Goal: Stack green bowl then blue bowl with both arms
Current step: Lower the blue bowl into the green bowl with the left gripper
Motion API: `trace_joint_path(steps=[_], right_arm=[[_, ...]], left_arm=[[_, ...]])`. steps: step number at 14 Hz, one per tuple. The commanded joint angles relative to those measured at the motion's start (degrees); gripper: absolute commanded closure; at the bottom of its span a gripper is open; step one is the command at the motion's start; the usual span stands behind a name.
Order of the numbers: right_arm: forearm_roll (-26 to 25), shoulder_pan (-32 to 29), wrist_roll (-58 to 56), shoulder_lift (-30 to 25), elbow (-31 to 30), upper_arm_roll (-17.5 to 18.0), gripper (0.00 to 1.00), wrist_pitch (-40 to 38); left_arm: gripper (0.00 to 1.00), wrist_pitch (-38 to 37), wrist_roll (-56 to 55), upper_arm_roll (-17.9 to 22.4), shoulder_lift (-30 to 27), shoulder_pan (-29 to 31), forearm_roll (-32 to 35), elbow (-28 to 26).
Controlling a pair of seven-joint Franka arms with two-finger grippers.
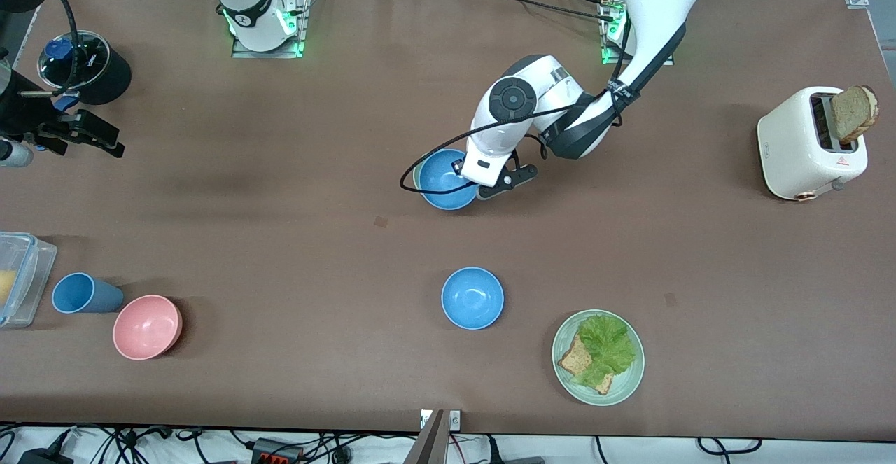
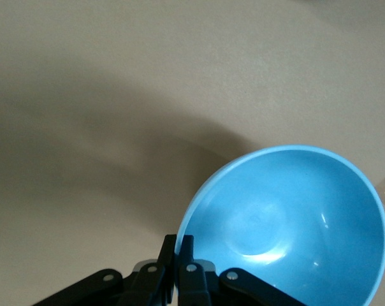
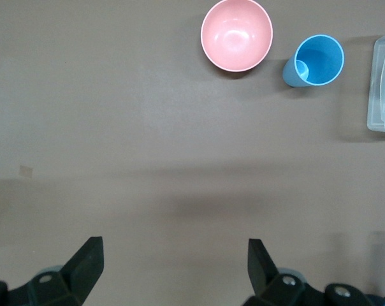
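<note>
The robot's left gripper will release the sky-blue bowl inside the green bowl [image 1: 439, 176] whose pale rim peeks out beneath it.
My left gripper [image 1: 474, 185] [image 2: 178, 245] is shut on the rim of a sky-blue bowl [image 1: 446, 180] [image 2: 288, 223], near the middle of the table. The bowl hangs tilted in the grip. A thin pale-green rim, the green bowl [image 1: 417, 174], shows just under the blue bowl's edge on the side toward the right arm's end; the rest of it is hidden. A second blue bowl [image 1: 472, 297] sits on the table nearer the front camera. My right gripper [image 1: 94, 135] [image 3: 175, 255] waits open over the right arm's end of the table, nothing between its fingers.
A green plate [image 1: 625, 387] with lettuce and toast lies near the front edge. A white toaster [image 1: 798, 145] holding bread stands at the left arm's end. At the right arm's end are a pink bowl [image 1: 147, 326], a blue cup [image 1: 84, 293], a clear container [image 1: 21, 275] and a black lidded pot [image 1: 87, 65].
</note>
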Motion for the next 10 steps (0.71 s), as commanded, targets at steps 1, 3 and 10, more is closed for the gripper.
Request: trace_joint_path(steps=[1, 3, 10], right_arm=[[0.36, -1.16, 0.09, 0.13, 0.87, 1.18, 0.0, -0.62], [0.28, -1.16, -0.61, 0.04, 0.95, 0.92, 0.0, -0.7], [0.19, -0.98, -0.18, 0.12, 0.6, 0.92, 0.0, -2.02]], left_arm=[[0.97, 1.03, -1.52, -0.18, 0.65, -2.27, 1.64, 1.3], [0.97, 2.6, -1.52, -0.18, 1.26, -2.89, 1.64, 1.21], [0.97, 2.79, -0.81, 0.52, 2.23, -3.77, 3.82, 1.03]])
